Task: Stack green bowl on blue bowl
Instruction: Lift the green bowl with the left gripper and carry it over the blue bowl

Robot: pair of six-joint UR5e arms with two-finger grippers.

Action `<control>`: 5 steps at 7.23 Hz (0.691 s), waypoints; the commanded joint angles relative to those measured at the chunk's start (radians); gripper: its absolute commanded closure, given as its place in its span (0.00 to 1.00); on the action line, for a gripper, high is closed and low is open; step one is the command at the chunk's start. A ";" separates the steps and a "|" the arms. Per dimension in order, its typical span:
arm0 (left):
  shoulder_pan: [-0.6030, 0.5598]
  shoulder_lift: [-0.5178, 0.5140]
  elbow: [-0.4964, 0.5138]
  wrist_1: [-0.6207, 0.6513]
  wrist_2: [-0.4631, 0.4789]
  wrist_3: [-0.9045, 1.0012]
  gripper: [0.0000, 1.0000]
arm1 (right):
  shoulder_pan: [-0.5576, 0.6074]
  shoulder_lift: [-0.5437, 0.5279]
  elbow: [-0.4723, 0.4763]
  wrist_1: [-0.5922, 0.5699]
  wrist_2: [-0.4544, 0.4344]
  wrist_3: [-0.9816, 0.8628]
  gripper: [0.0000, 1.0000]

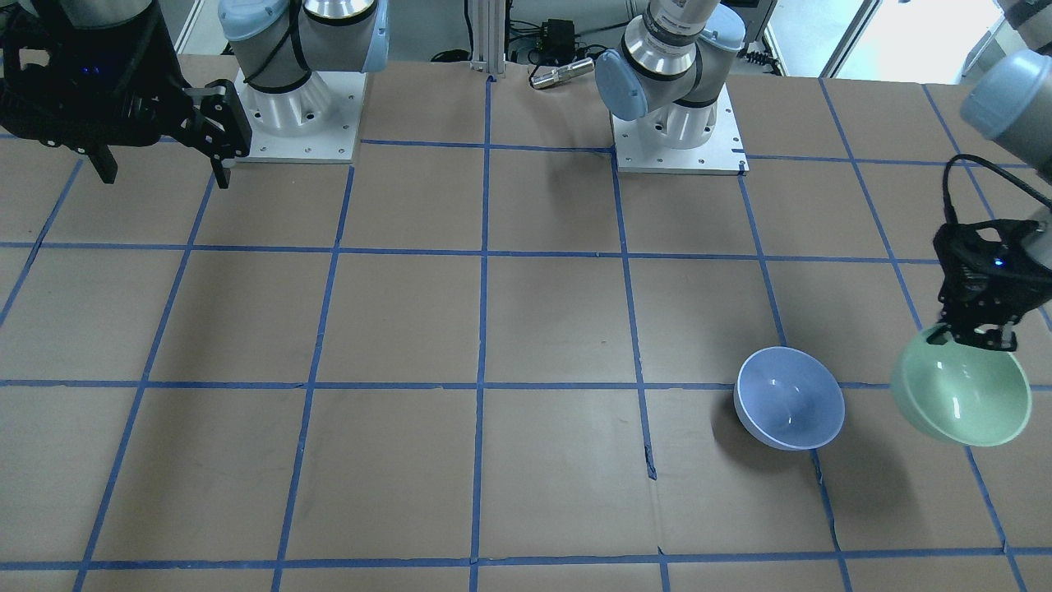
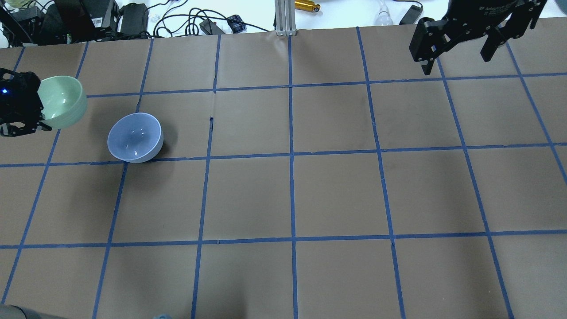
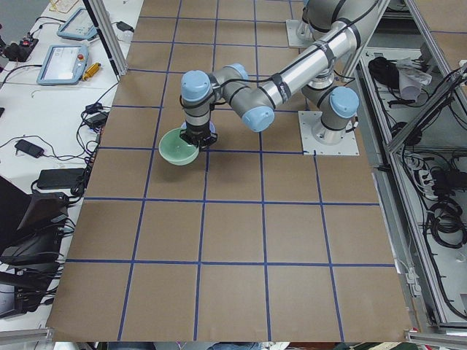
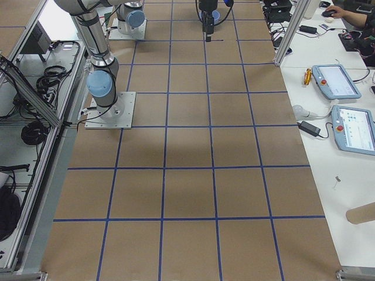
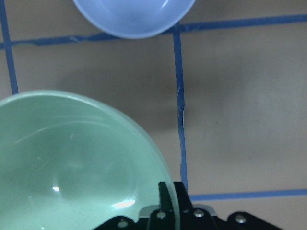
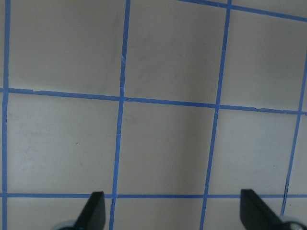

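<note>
The robot's left gripper needs to release the green bowl so it is nested down inside the open hollow of the blue bowl [image 1: 791,396] [image 5: 135,7].
The green bowl [image 1: 962,395] hangs tilted above the table, pinched at its rim by my left gripper [image 1: 978,333], which is shut on it. It also shows in the overhead view [image 2: 62,102] and fills the lower left of the left wrist view [image 5: 72,163]. The blue bowl [image 1: 789,397] stands upright on the table a short way beside it, apart from it, in the overhead view [image 2: 135,137] and at the top of the wrist view [image 5: 134,17]. My right gripper [image 2: 456,60] is open and empty, high over the far opposite corner [image 6: 175,213].
The table is brown with a blue tape grid. The two arm bases [image 1: 300,107] [image 1: 678,123] stand at the robot's edge. A metal post [image 2: 285,17] and cables [image 2: 177,22] lie beyond the far edge.
</note>
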 commanded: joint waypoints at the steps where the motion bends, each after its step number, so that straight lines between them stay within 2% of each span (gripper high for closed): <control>1: -0.132 0.084 -0.126 0.009 -0.001 -0.142 1.00 | 0.000 0.000 0.000 0.000 0.000 0.000 0.00; 3: -0.177 0.084 -0.262 0.223 -0.002 -0.188 1.00 | 0.000 0.000 0.000 0.000 0.000 0.000 0.00; 5: -0.178 0.079 -0.286 0.241 -0.010 -0.189 1.00 | 0.000 0.000 0.000 0.000 0.000 0.000 0.00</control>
